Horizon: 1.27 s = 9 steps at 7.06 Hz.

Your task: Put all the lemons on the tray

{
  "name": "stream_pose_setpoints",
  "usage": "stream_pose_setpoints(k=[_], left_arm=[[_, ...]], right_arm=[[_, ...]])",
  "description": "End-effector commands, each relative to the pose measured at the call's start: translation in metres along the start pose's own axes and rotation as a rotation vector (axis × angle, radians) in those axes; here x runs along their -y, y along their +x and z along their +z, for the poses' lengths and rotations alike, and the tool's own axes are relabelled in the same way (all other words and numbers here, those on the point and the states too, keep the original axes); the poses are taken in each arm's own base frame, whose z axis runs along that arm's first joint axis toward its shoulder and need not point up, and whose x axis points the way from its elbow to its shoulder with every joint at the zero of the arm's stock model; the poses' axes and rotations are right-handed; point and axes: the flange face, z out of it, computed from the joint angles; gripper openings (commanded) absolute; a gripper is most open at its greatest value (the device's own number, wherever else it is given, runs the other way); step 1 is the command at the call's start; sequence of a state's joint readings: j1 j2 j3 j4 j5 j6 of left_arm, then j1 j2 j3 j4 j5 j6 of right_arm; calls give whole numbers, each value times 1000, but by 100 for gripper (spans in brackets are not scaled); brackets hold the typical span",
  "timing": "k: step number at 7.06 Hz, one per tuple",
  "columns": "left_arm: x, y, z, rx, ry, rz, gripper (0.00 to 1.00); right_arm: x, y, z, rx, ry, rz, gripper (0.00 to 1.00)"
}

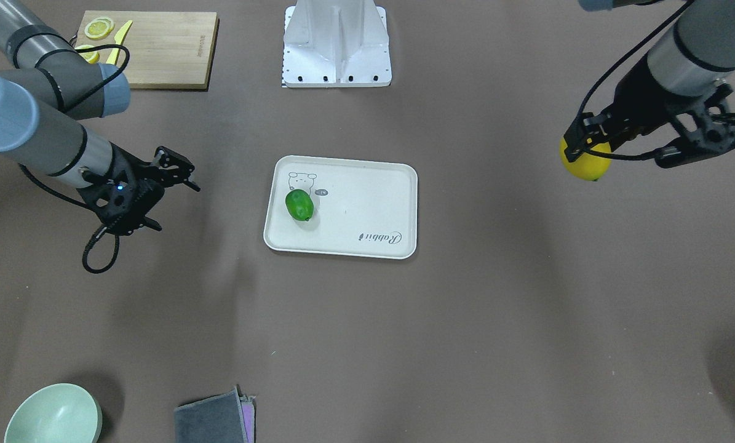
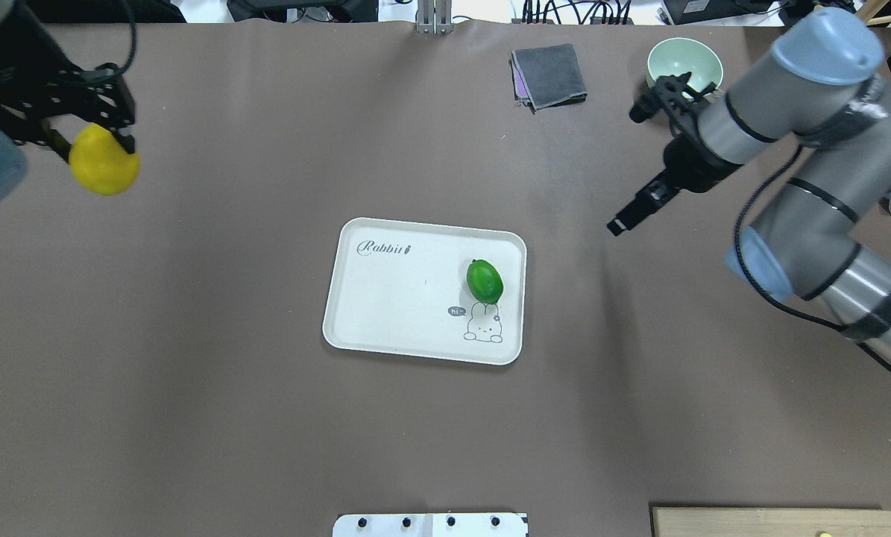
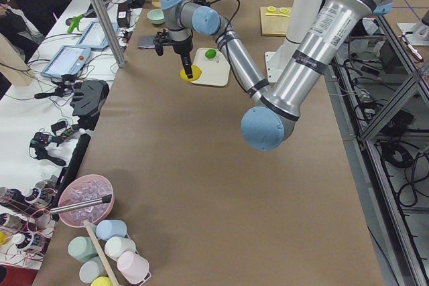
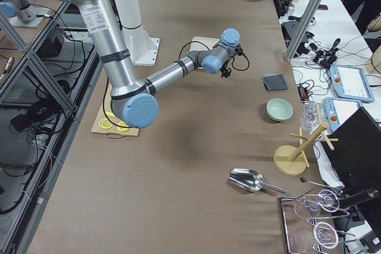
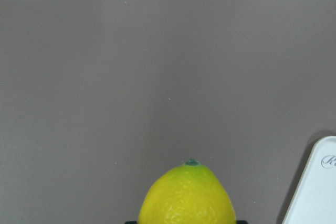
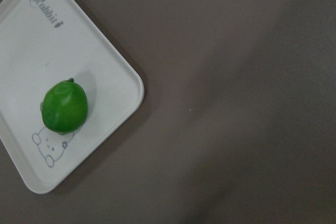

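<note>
Next, I release the yellow lemon from my left gripper on the cream-white tray (image 1: pixel 381 213), next to the "Rabbit" lettering. The lemon is now held above the bare table.
The cream-white tray (image 2: pixel 400 298) lies mid-table, also seen in the front view (image 1: pixel 367 209). The green lemon (image 2: pixel 485 280) rests on it beside the rabbit drawing, and shows in the front view (image 1: pixel 299 205) and right wrist view (image 6: pixel 64 106). My left gripper (image 2: pixel 96 145) is shut on the yellow lemon (image 2: pixel 104 160) and holds it above the bare table, well off the tray's "Rabbit" end. That lemon fills the bottom of the left wrist view (image 5: pixel 187 195), with a tray corner (image 5: pixel 315 187) at right. My right gripper (image 2: pixel 630 168) is open and empty, raised beside the tray's rabbit-drawing end.
A wooden cutting board (image 1: pixel 164 49) with lemon slices (image 1: pixel 99 27) and a yellow knife lies by the robot base (image 1: pixel 336 43). A mint bowl (image 2: pixel 685 63) and a folded grey cloth (image 2: pixel 549 74) sit at the far edge.
</note>
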State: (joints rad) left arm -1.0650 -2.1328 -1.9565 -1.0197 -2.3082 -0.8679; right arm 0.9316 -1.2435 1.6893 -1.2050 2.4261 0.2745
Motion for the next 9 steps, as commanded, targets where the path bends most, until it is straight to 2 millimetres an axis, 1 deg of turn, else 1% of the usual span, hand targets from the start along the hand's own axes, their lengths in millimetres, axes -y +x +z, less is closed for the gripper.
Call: stream_pose_setpoints(k=[1,2,3,4,5,6,7,8,9], left_arm=[[-33,78,37,8,64,9,0],[-43,109,52,-17,58,-5,0],[-42,151,65,-18,44,1,0],[-52,192,86,-1,54,21,0],[-75,225,124,-10,55,9,0],[-95,238,157,-32,89,2,0],[-104,242,175,-15,88,9,0],[-108,236,189,-15,83,19,0],[-102,227,209,-39,85,42,0]], right_arm=[[-75,54,-33,-11,37,25,100],[-105,85,-55,-39,49,75,100],[-132,111,-73,-74,59,109,100],[-154,138,-87,-131,65,178,100],[-187,174,-96,-230,59,266,100],[-206,201,-118,-278,19,407,100],[-219,219,-138,-302,-23,545,100],[-230,233,-155,-312,-60,661,100],[-239,247,-180,-325,-71,723,100]])
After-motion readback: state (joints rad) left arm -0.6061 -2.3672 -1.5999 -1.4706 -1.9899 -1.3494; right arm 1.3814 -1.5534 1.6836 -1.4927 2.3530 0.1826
